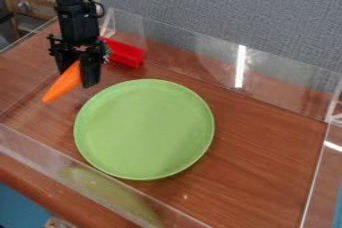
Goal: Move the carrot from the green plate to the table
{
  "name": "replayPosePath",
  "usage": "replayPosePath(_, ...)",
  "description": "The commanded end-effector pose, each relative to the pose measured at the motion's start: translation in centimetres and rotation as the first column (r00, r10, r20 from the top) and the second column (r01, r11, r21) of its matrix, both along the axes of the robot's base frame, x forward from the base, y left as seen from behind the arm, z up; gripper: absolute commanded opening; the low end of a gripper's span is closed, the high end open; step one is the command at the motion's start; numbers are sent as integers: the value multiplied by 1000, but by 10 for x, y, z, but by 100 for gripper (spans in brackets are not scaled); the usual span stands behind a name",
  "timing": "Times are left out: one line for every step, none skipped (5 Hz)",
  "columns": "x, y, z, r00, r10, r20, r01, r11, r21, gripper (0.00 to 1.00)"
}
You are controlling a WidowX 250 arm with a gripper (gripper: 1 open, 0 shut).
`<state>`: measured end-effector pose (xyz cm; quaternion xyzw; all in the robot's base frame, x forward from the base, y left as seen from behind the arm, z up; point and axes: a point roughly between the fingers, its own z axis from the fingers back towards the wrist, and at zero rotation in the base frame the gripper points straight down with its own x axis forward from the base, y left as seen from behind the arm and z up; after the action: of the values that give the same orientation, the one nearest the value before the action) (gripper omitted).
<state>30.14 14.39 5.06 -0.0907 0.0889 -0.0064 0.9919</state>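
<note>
Next, my gripper releases the carrot on the wood (83,101) next to the green plate, in front of the red block.
The carrot (60,87) is a small orange taper held at its thick end by my gripper (80,71), its tip pointing down-left. It hangs just above the table (267,132), left of the green plate (144,129) and off its rim; I cannot tell whether the tip touches the wood. My gripper points steeply down, its black fingers shut on the carrot. The green plate lies bare in the middle of the table.
A red rectangular block (120,51) lies behind my gripper near the back wall. Low clear acrylic walls (241,67) edge the table on all sides. Bare wood stretches to the right of the plate.
</note>
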Motion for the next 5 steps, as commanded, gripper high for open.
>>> replayPosePath(6, 12, 19, 999, 29, 40, -30, 999, 36, 0)
replayPosePath(10, 16, 17, 999, 30, 33, -31, 999, 34, 0)
replayPosePath(12, 20, 16, 999, 30, 28, -31, 999, 32, 0)
replayPosePath(21, 25, 10, 999, -49, 20, 49, 998, 28, 0)
replayPosePath(30, 29, 6, 993, -114, 22, 114, 993, 18, 0)
